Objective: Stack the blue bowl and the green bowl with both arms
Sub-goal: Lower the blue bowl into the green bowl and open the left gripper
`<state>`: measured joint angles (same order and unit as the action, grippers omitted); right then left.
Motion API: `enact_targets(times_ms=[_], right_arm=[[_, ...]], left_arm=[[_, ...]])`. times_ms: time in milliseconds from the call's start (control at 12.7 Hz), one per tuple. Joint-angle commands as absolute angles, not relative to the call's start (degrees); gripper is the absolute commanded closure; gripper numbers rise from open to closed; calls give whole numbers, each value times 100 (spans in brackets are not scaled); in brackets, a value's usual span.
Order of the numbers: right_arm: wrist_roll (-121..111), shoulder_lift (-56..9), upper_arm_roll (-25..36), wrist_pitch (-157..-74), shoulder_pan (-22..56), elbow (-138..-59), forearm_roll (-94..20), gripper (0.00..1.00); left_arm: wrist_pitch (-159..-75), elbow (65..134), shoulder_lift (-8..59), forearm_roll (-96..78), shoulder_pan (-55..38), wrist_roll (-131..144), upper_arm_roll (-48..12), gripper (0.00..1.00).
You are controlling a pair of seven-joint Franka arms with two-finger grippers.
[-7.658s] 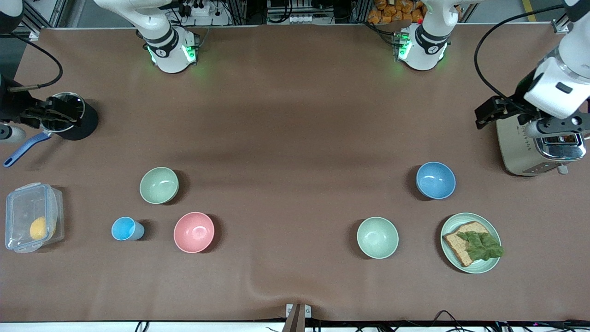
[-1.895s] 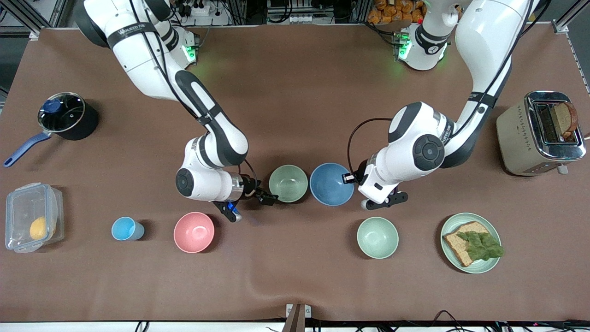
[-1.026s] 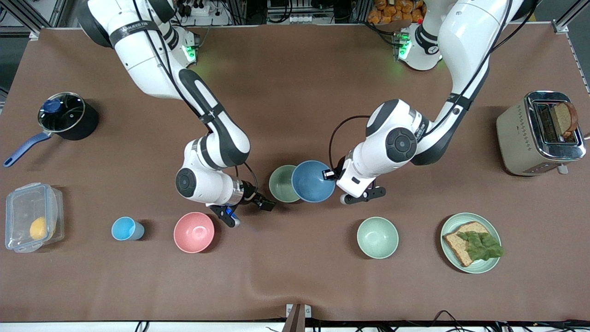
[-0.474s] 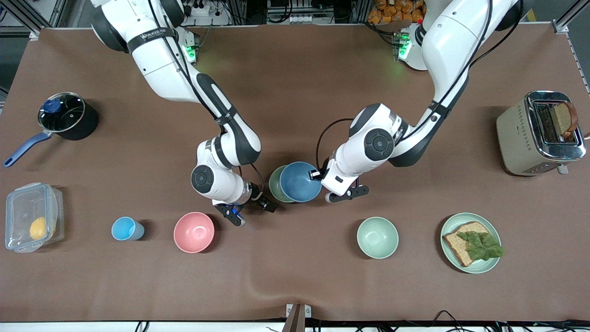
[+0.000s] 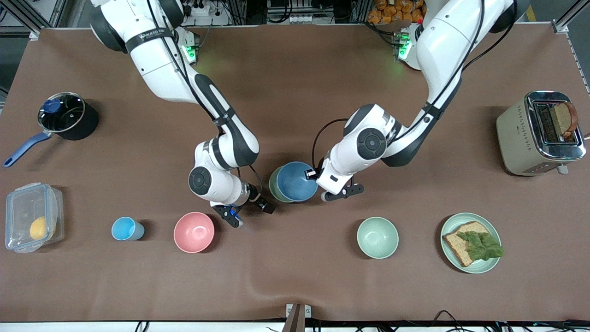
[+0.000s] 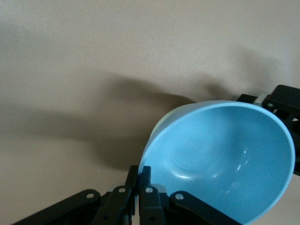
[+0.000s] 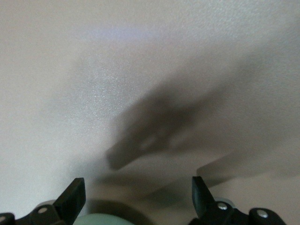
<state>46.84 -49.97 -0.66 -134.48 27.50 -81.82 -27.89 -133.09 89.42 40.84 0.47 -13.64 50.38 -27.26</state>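
Note:
Next, my left gripper lets the blue bowl go inside the green bowl [image 5: 287,185], next to my open right gripper.
The blue bowl [image 5: 297,181] is held tilted over the green bowl [image 5: 273,185] and covers most of it; only a sliver of the green rim shows. My left gripper [image 5: 314,175] is shut on the blue bowl's rim on the side toward the left arm's end. The left wrist view shows the fingers [image 6: 140,171] pinched on that rim, the blue bowl [image 6: 220,159] and a pale green edge [image 6: 160,125] under it. My right gripper [image 5: 266,205] is open and empty beside the green bowl. In the right wrist view it [image 7: 137,185] is spread wide with a pale green edge [image 7: 101,219] low between the fingers.
A pink bowl [image 5: 194,232] and a sky-blue cup [image 5: 123,228] stand nearer the camera toward the right arm's end. A mint bowl [image 5: 377,237] and a plate with bread [image 5: 449,230] stand toward the left arm's end. A toaster [image 5: 516,138], a pot [image 5: 87,122] and a plastic box [image 5: 18,207] line the table's ends.
Both bowls were carried to the middle. My left gripper has since moved the blue bowl over the green bowl, which now shows only a sliver. My right gripper stays beside the green bowl.

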Motion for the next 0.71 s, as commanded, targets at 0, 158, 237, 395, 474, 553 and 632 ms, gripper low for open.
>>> enact_targets(times_ms=[0, 158, 237, 395, 474, 553, 632], right_arm=[[4930, -5071, -97, -13166, 2689, -7893, -2760, 0], [5141, -5071, -97, -13175, 2698, -7875, -2760, 0], [5142, -5071, -97, -13184, 2690, -7875, -2760, 0], [5159, -5071, -97, -13192, 2707, -7875, -2760, 0], [5168, -5071, -97, -13201, 2724, -7875, -2760, 0], [5203, -5071, -97, -13210, 2742, -7875, -2768, 0], [5342, -5071, -97, -13219, 2760, -7875, -2760, 0]], left_arm=[[-13421, 8816, 4192, 167, -1897, 5308, -2225, 100], [-13456, 8693, 4297, 158, -2065, 5431, -2092, 100], [-13465, 8605, 4359, 158, -2092, 5466, -2092, 100], [-13500, 8561, 4421, 167, -2162, 5520, -2083, 100], [-13544, 8552, 4421, 167, -2171, 5520, -2066, 100], [-13553, 8552, 4456, 167, -2180, 5520, -2057, 100], [-13561, 8543, 4482, 167, -2188, 5528, -2057, 100]])
